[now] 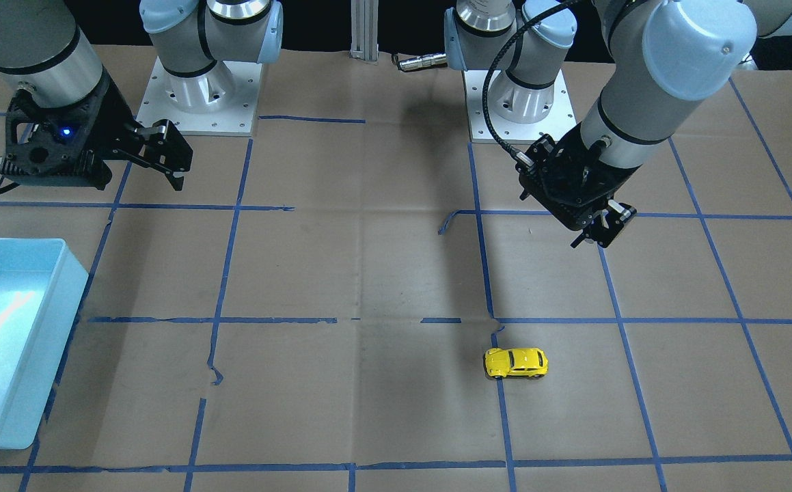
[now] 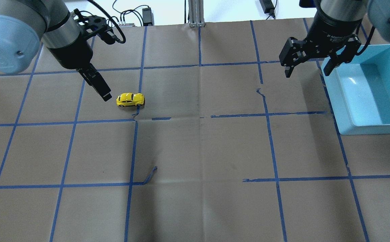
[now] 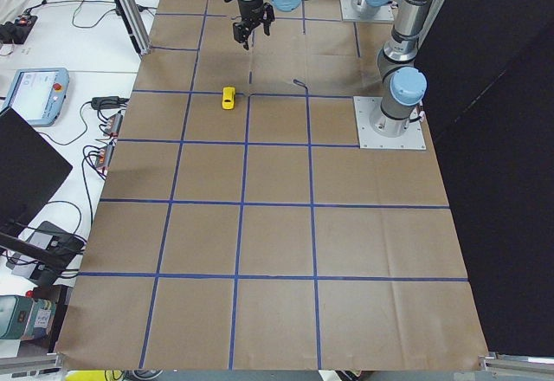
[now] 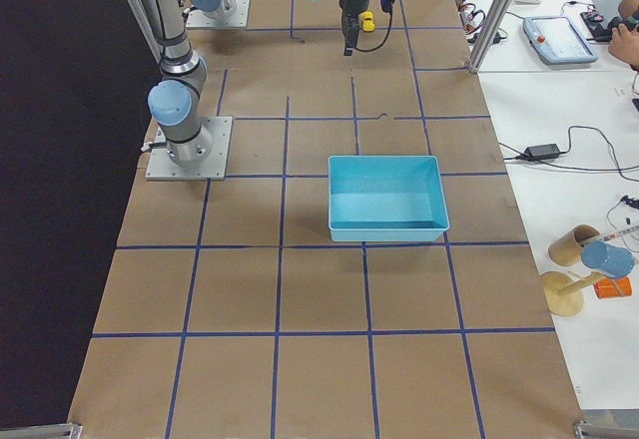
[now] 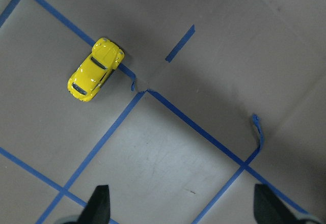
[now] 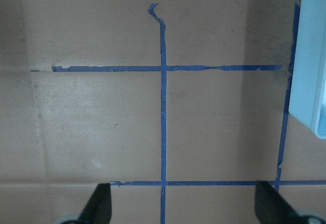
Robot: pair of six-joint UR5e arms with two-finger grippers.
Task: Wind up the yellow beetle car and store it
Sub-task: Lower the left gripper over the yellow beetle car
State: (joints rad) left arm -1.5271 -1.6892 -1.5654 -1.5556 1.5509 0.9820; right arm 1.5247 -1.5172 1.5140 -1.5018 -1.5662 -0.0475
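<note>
The robot's left gripper will grip the rear half (image 1: pixel 531 361) (image 5: pixel 86 81) of the yellow beetle car, behind the car's windshield, so the hood over the blue tape line stays free.
The yellow beetle car (image 2: pixel 130 99) stands on its wheels on the brown paper table, on a blue tape line; it also shows in the front view (image 1: pixel 516 363) and the left wrist view (image 5: pixel 96 69). My left gripper (image 2: pixel 104 93) hangs above the table just left of the car, not touching it. In the left wrist view its fingertips (image 5: pixel 99 204) stand wide apart, so it is open and empty. My right gripper (image 2: pixel 307 70) is open and empty, hovering beside the near-left corner of the light-blue bin (image 2: pixel 369 128).
The bin (image 1: pixel 61 342) is empty and sits at the table's right side. Both arm bases (image 1: pixel 519 102) are bolted at the robot's edge. Blue tape lines grid the paper, with a peeled strip (image 2: pixel 150 175) lifting near the middle.
</note>
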